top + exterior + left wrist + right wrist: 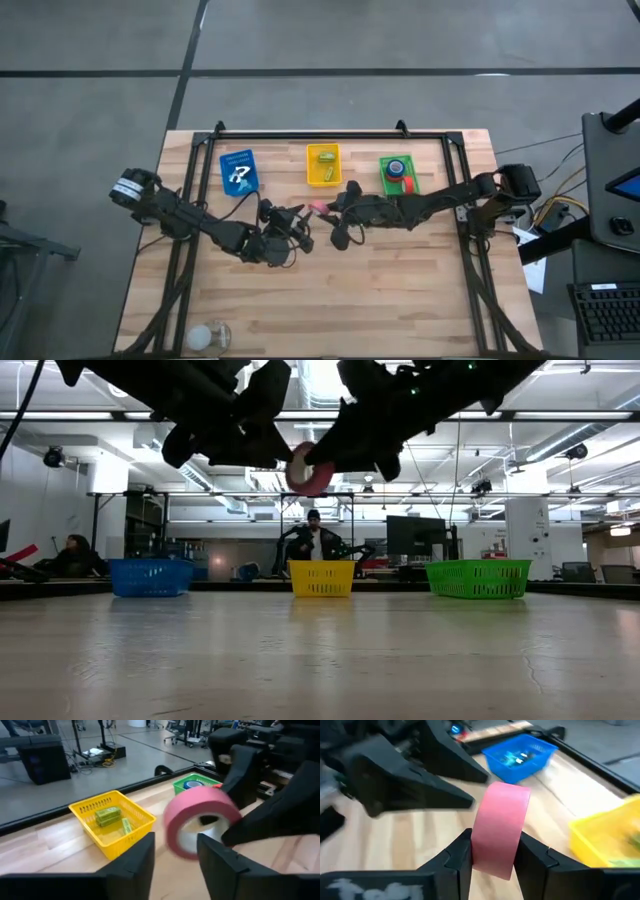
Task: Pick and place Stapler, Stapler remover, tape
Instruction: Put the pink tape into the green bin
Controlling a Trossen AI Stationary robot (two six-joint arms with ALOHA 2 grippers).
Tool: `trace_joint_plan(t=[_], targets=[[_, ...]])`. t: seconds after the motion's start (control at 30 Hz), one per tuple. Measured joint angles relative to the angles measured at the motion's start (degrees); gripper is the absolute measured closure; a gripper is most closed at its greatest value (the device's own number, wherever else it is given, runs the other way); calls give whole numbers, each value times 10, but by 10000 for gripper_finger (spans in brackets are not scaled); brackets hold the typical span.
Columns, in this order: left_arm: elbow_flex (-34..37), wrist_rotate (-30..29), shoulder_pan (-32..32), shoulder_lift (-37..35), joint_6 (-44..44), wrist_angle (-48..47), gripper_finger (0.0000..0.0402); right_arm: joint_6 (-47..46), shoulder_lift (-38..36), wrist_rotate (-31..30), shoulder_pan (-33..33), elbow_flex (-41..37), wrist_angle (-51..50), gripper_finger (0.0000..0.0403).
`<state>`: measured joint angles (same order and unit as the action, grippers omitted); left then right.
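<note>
Next, my right gripper lets go of the pink tape roll in the green basket [392, 183] next to the red thing. The tape roll now hangs over the table's middle.
A pink tape roll [499, 827] hangs in the air over the middle of the table [400, 300], also seen in the low view [308, 468] and the high view [318, 207]. My right gripper [492, 847] reaches in from the table's right [332, 207] and is shut on it. My left gripper [175, 855] comes from the left [298, 220] and faces the roll [200, 820]. It is open, with its fingertips just short of the tape. My right gripper pinches the pink tape roll between its two fingers, one on each flat side face [476, 845]. The fingers come roughly level from the table's right. The roll stands on edge, lifted well clear of the table.
Three small baskets stand in a row near the far edge: blue [237, 170], yellow [323, 163] with green items inside, and green [397, 175] with a blue and a red thing. A pale round object [210, 335] lies at the near left corner. People show in the room behind.
</note>
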<state>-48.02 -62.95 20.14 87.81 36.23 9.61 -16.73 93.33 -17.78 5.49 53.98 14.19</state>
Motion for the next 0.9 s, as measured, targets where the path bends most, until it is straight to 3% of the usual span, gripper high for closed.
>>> trace_joint_plan(t=[0.23, 0.5, 0.6, 0.9], targets=[[1, -7, 0, 0, -12, -1, 207, -24, -46, -78, -7, 0, -175, 293], [5, 3, 0, 0, 1, -3, 204, -141, -86, -242, -12, -11, -406, 291], [5, 3, 0, 0, 4, -1, 204, -183, -99, -262, -24, -21, -459, 290], [5, 7, 0, 0, 13, -2, 204, -218, -152, -244, -88, -104, -459, 297]])
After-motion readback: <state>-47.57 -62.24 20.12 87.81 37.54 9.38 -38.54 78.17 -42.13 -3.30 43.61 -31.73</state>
